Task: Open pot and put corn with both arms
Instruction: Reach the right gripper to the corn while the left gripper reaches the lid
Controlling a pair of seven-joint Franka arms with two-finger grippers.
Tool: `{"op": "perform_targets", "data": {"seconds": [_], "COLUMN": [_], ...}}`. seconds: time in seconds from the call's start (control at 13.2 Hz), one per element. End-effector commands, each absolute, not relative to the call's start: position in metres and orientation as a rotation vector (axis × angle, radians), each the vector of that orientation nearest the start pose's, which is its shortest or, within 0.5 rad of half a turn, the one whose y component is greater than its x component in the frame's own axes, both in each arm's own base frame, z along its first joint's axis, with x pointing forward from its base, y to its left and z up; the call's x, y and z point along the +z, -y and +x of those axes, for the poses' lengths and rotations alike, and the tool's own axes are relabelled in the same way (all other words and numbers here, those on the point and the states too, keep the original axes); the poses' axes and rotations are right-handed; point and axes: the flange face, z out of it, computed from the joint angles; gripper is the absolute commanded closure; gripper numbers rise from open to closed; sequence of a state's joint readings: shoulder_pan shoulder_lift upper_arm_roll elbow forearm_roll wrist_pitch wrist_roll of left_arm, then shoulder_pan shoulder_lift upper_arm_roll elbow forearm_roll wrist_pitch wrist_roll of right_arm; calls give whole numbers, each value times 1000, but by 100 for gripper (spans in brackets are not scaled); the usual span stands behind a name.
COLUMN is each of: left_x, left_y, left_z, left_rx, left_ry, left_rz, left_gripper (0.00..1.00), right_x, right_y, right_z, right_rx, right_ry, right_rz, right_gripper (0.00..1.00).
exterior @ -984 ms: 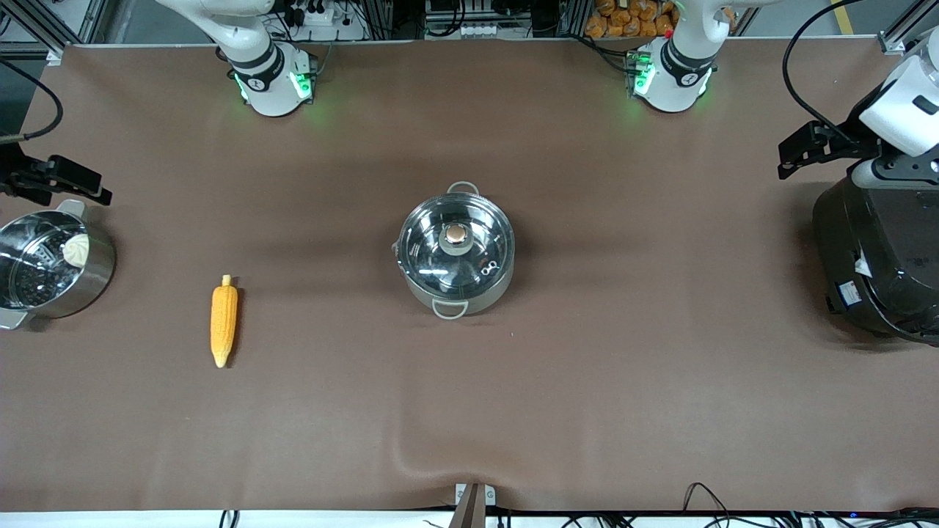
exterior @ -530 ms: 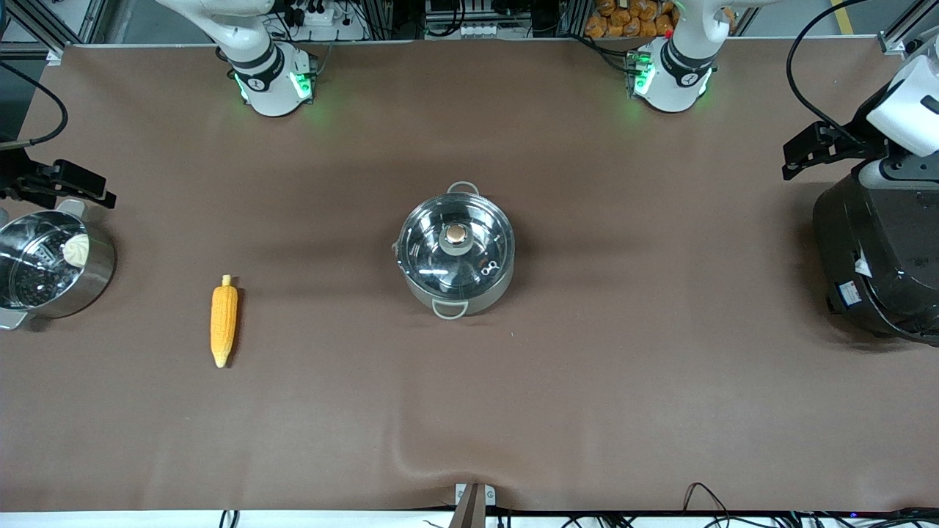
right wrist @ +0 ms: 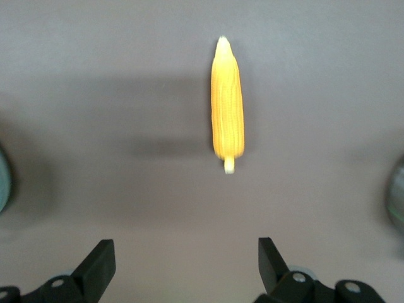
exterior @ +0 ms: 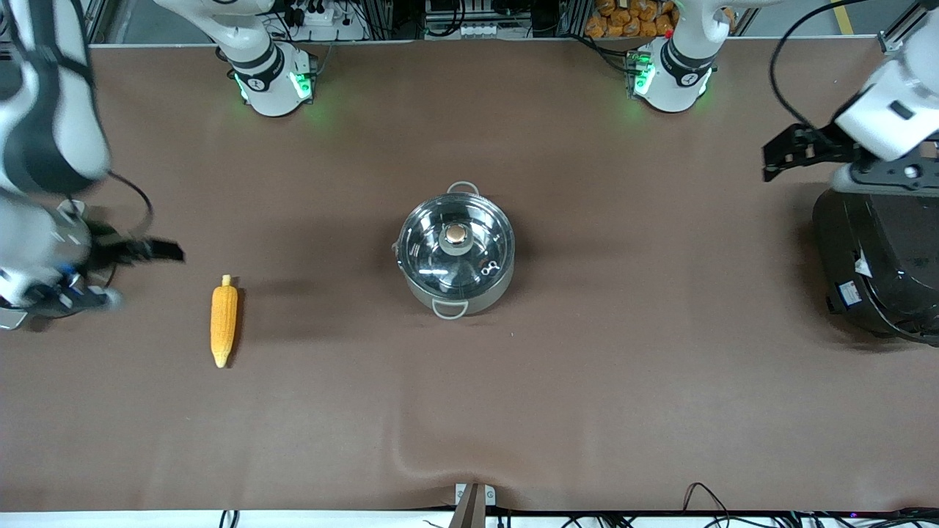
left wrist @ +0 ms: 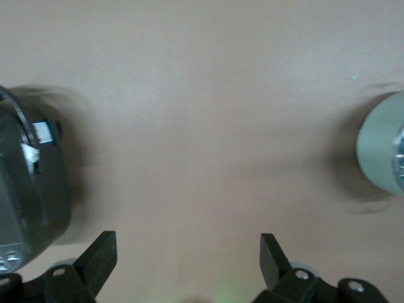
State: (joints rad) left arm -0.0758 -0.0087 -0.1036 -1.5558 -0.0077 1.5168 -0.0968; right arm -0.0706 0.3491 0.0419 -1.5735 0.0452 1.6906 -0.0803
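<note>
My right gripper is going to close on the corn's thick end (exterior: 224,306) (right wrist: 228,134), next to the corn's short stem, so that the corn's pointed tip stays free.
The steel pot (exterior: 455,253) stands mid-table with its glass lid on; the copper knob (exterior: 455,235) is at the lid's middle. The corn (exterior: 224,323) lies on the cloth toward the right arm's end, pointed tip toward the front camera. My right gripper (right wrist: 186,252) is open and empty in the air; the corn (right wrist: 227,104) lies on the cloth ahead of it. The right arm's hand (exterior: 44,257) hangs over the steamer pot, apart from the corn. My left gripper (left wrist: 188,249) is open and empty over bare cloth. Its hand (exterior: 884,125) is above the rice cooker. The pot's wall (left wrist: 382,151) shows at the left wrist view's edge.
A black rice cooker (exterior: 877,257) stands at the left arm's end and also shows in the left wrist view (left wrist: 28,183). A steel steamer pot sits at the right arm's end, mostly hidden under the right arm; its handle (exterior: 11,319) shows. The brown cloth wrinkles at the front edge (exterior: 425,455).
The right arm has swung in over the steamer pot, toward the corn. The left hand has shifted slightly toward the table's middle. Pot and corn have not moved.
</note>
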Motion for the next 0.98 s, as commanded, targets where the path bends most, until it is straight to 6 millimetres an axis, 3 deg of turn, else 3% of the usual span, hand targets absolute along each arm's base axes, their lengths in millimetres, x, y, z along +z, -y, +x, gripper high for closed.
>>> {"op": "perform_targets", "data": {"seconds": [0.0,0.15,0.23,0.45,0.61,0.76,0.91], "left_x": [626,615,607,583,564,534,509], "left_y": [152,203,230,299,350,396,440], "left_z": [544,550,551,553,543,532,527], "left_rx": [100,122,133,110,82,97,52], "left_ry": [34,220,273,414,518,552,646], "left_rz": [-3184,-3171,-3165,-3166,-3172,-3159,-3189], "left_gripper": [0,0,0,0,0,0,0], "right_x": [380,340,331,285,269,242,239], "right_y": [-11,-16,-15,5,2,27,28], "right_z": [646,642,636,615,606,611,615], "right_rx": [352,349,348,325,242,204,182], "right_ry": [157,185,235,448,463,398,403], "right_rz": [-3065,-3076,-3074,-3032,-3047,-3051,-3056], "right_gripper": [0,0,0,0,0,0,0]}}
